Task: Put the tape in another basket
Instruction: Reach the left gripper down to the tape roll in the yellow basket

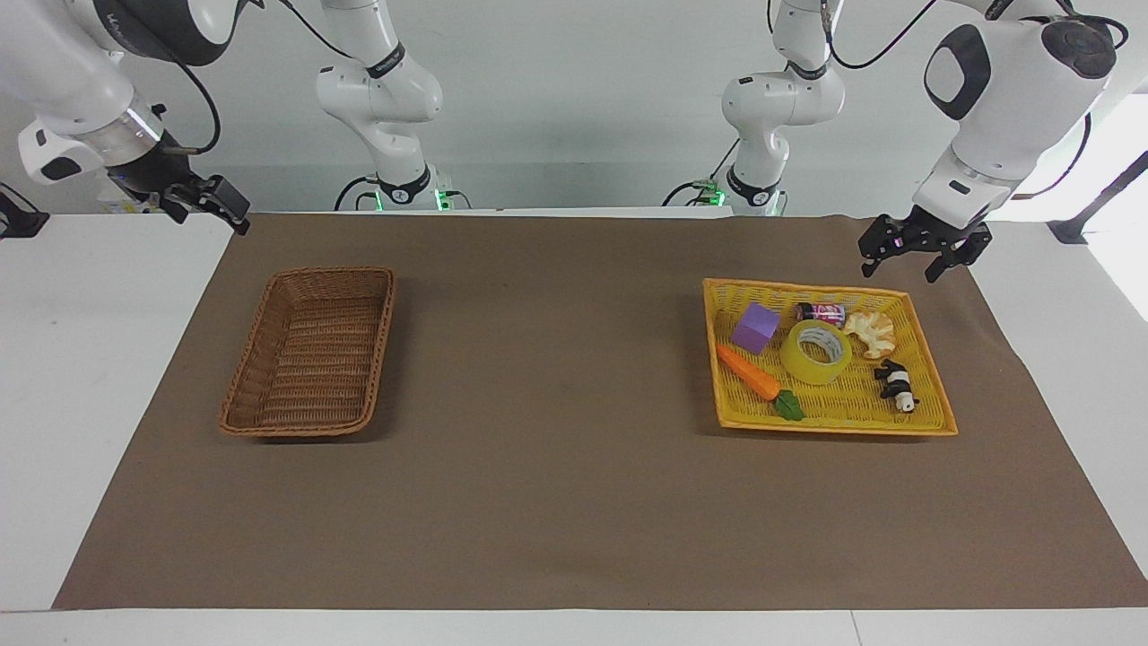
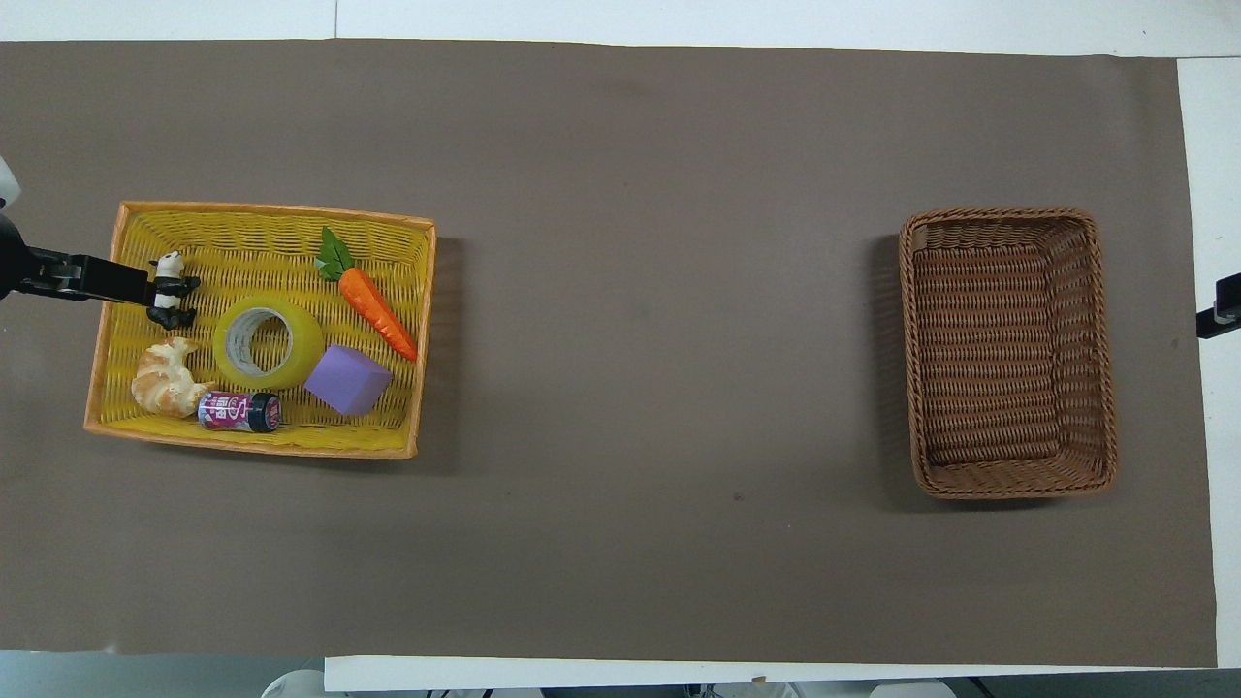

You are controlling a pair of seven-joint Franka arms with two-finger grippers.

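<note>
My left gripper moves to the yellow tape next. Then it should close on the tape's side [image 2: 226, 347] nearest the croissant.
The tape [image 1: 804, 368] [image 2: 310, 341], a thick yellow roll with a white core, lies flat in the middle of a yellow-orange woven tray [image 1: 830, 429] [image 2: 262, 442]. The dark-brown wicker basket [image 1: 314, 359] [image 2: 1008, 359] stands empty toward the right arm's end of the table. My left gripper [image 1: 902, 266] [image 2: 116, 281] hangs open in the air over the tray's rim at the left arm's end, holding nothing. My right gripper [image 1: 235, 215] [image 2: 1220, 318] waits open and empty, raised over the mat's edge beside the brown basket.
Around the tape in the tray lie a purple block [image 1: 755, 327] [image 2: 347, 380], a toy carrot [image 1: 749, 372] [image 2: 378, 310], a small can [image 1: 819, 312] [image 2: 239, 411], a croissant [image 1: 870, 332] [image 2: 167, 378] and a panda figure [image 1: 897, 386] [image 2: 170, 291]. A brown mat [image 1: 556, 404] covers the table.
</note>
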